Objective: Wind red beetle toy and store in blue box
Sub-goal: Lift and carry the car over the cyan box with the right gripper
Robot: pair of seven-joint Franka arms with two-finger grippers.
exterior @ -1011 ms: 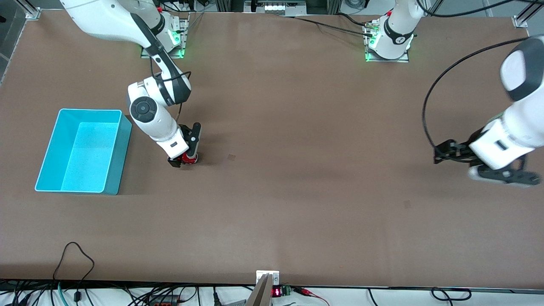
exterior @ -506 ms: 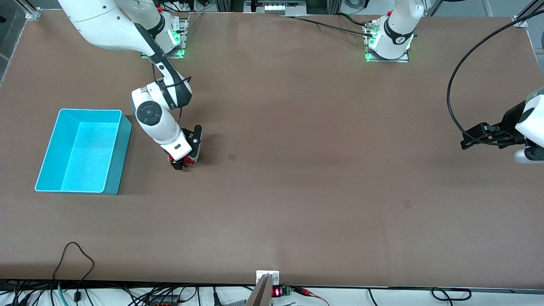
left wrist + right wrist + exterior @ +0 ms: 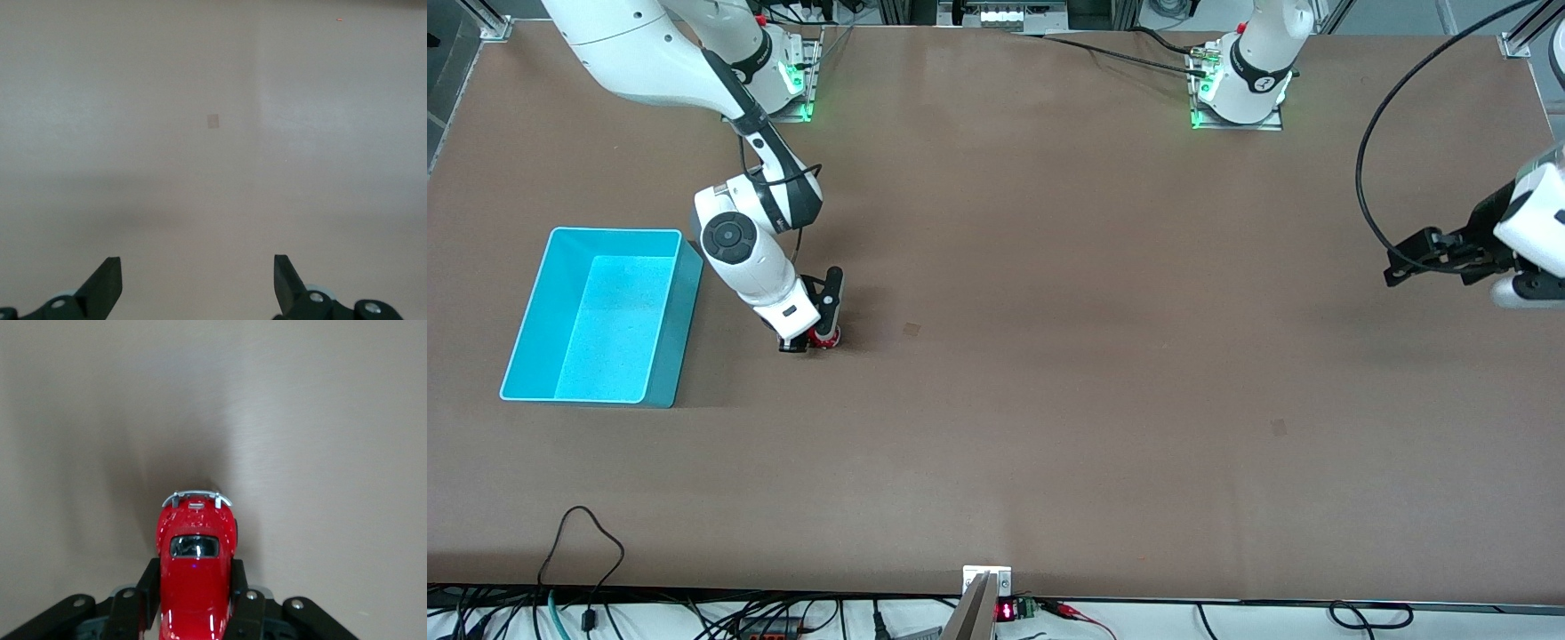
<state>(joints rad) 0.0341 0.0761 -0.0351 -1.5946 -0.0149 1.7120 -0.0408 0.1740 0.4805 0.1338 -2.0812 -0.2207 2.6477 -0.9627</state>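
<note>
Next, my right gripper lets go of the red beetle toy so that it rests on the blue box's bottom, toward the table's middle (image 3: 639,320).
My right gripper (image 3: 811,340) is shut on the red beetle toy (image 3: 824,336), holding it down at the table beside the blue box (image 3: 601,316), toward the table's middle from it. In the right wrist view the glossy red car (image 3: 195,570) sits between my two fingers (image 3: 148,587), its silvery bumper pointing away from the wrist. The light-blue box has nothing in it. My left gripper (image 3: 1400,262) is open and empty in the air over the left arm's end of the table; its fingertips (image 3: 105,283) show only bare table between them.
A small pale square mark (image 3: 911,330) lies on the brown table beside the toy, toward the table's middle. Cables and a clamp run along the table edge nearest the front camera (image 3: 987,587).
The right gripper, only now shut on the toy, shifted forth and back slightly at the table. The left arm swung out toward its end of the table and rose.
</note>
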